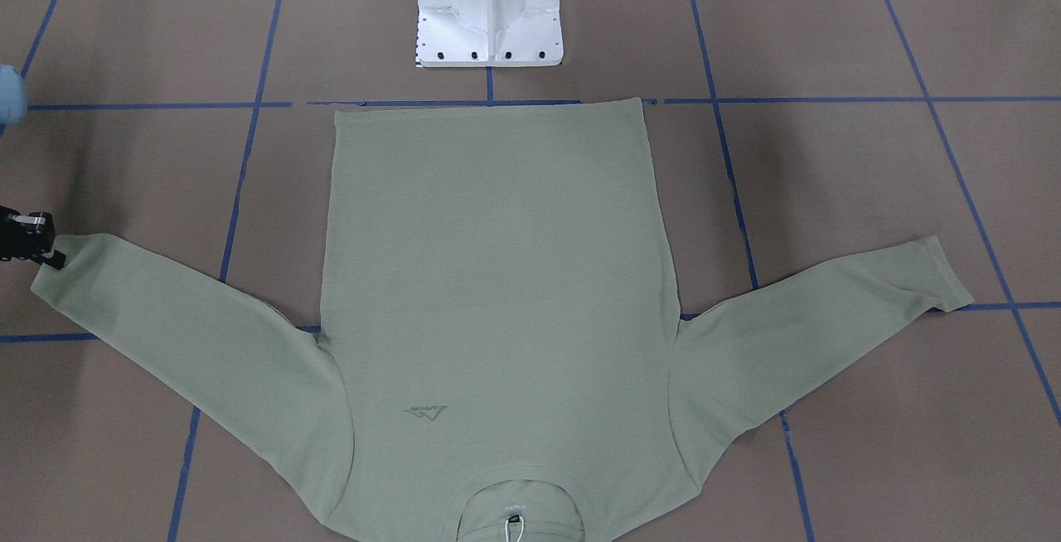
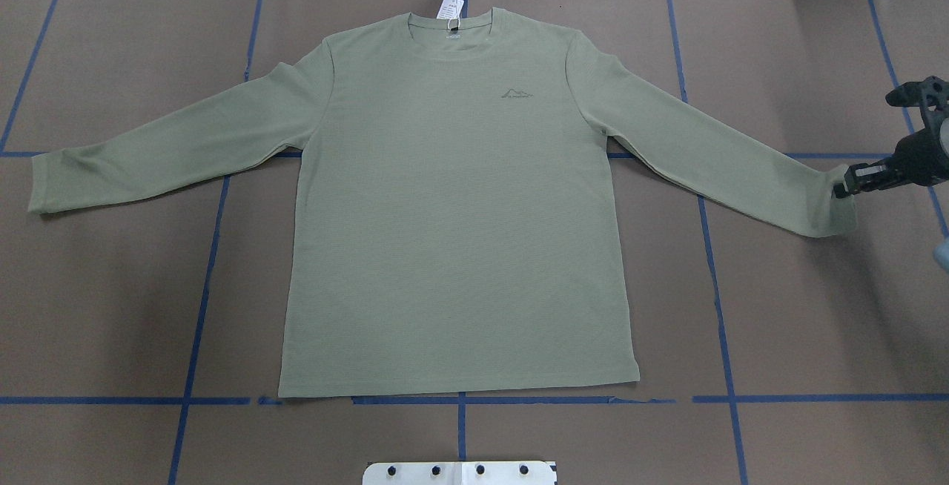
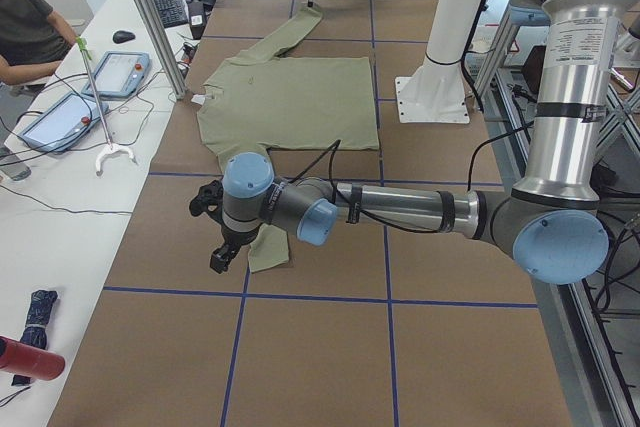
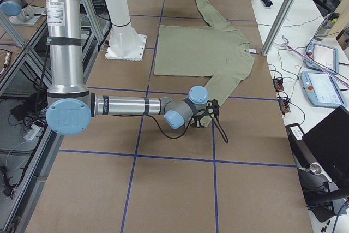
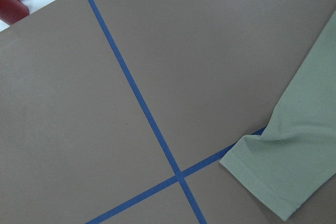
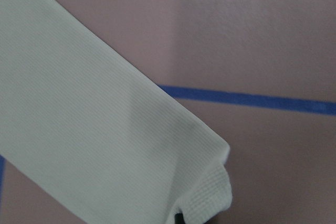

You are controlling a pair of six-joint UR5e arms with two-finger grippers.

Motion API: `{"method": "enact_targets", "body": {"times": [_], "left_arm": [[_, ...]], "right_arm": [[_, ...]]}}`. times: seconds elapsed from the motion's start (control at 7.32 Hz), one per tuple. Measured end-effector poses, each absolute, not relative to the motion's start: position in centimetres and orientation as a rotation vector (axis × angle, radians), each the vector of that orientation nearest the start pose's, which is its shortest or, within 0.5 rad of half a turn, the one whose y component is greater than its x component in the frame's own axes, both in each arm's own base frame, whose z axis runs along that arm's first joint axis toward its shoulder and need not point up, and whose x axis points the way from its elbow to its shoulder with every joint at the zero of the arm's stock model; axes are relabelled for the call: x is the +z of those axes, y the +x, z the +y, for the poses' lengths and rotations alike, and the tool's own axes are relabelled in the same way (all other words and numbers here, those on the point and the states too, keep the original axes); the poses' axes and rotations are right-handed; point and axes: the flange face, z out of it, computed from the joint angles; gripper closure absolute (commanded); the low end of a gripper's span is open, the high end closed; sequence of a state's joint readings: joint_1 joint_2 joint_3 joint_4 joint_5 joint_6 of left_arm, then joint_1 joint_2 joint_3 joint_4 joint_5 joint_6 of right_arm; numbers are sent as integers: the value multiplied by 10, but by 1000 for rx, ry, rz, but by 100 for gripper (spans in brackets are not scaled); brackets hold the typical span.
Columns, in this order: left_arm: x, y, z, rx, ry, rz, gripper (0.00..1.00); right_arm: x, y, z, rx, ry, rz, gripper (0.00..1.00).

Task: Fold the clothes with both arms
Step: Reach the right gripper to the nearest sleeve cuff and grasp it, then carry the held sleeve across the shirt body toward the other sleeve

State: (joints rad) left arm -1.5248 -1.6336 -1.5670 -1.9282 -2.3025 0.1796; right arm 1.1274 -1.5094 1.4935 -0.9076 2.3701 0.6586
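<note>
The cuff, now at the sleeve's end, will be let go by my right gripper on the sage-green shirt's body, just inside the opposite sleeve's armpit [image 1: 661,293].
The sage-green shirt [image 2: 460,210] lies flat and face up on the brown table, both sleeves spread out, the hang tag [image 2: 449,8] at its neck. My right gripper [image 2: 841,190] is at the end of the sleeve on my right, shut on the cuff. It also shows at the left edge of the front view [image 1: 55,257]. The right wrist view shows that cuff's [image 6: 210,198] corner curled up. My left gripper [image 3: 218,259] hovers just beyond the other cuff [image 5: 273,177]. It shows only in the left side view, so I cannot tell whether it is open.
The white pedestal base [image 1: 489,12] stands at my edge of the table behind the hem. Blue tape lines [image 2: 200,285] grid the table. A side table with tablets [image 3: 120,72] and a seated person [image 3: 30,27] runs along the far edge.
</note>
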Motion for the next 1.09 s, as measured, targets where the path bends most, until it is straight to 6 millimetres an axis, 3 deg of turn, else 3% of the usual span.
{"method": "enact_targets", "body": {"times": [0.27, 0.55, 0.82, 1.09], "left_arm": [[589, -42, -544, 366, 450, 696, 0], [584, -42, -547, 352, 452, 700, 0], [582, -41, -549, 344, 451, 703, 0], [584, -42, -549, 342, 448, 702, 0]], "right_arm": [[483, -209, -583, -66, 104, -1024, 100], [347, -262, -635, -72, 107, -1046, 100], [220, -342, -652, -107, 169, -1058, 100], [115, -461, -640, -192, 271, -1036, 100]]}}
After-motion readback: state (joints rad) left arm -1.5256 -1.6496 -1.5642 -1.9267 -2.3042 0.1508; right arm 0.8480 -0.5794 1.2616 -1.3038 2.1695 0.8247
